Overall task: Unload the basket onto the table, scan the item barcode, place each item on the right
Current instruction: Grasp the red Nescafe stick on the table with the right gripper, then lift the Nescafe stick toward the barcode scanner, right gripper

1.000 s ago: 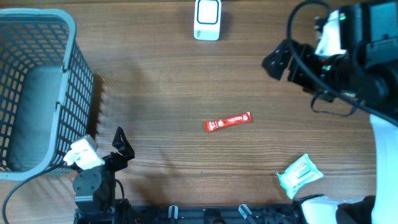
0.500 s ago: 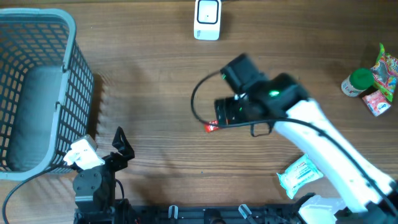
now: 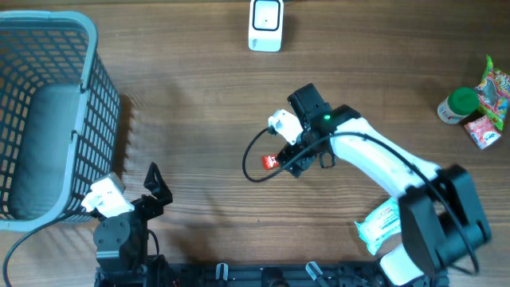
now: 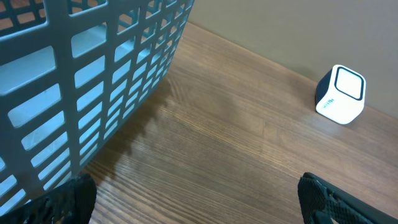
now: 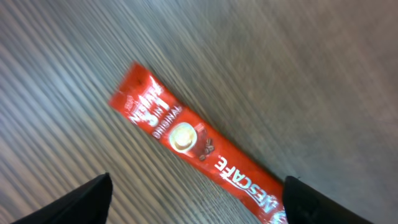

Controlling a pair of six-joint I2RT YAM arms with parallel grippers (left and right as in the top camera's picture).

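The Nescafe end of the sachet slants close to one finger's end, so next I move my right gripper over and take the sachet near its printed cup (image 5: 184, 137) before I lift it.
The item, a red Nescafe sachet (image 5: 193, 146), lies flat on the wooden table. From overhead only its left end (image 3: 271, 162) shows from under the right arm. My right gripper (image 3: 292, 158) hangs low over it and is open. In the right wrist view its two dark fingertips (image 5: 90, 200) stand on either side of the sachet's lower end, apart from it. The white barcode scanner (image 3: 265, 24) stands at the table's far edge and shows in the left wrist view too (image 4: 339, 94). My left gripper (image 3: 155, 187) rests open at the near left, with nothing between its fingers (image 4: 311, 198).
A grey lattice basket (image 3: 89, 96) fills the left side, close to the left gripper (image 4: 199, 202). A pale tissue pack (image 3: 384, 223) lies at the near right. A green-lidded jar (image 3: 457, 106) and colourful packets (image 3: 492, 86) sit at the far right edge.
My right arm has swung from the far right to the table's middle and come down over the sachet, turning above it over the last half second. The left arm has not moved.
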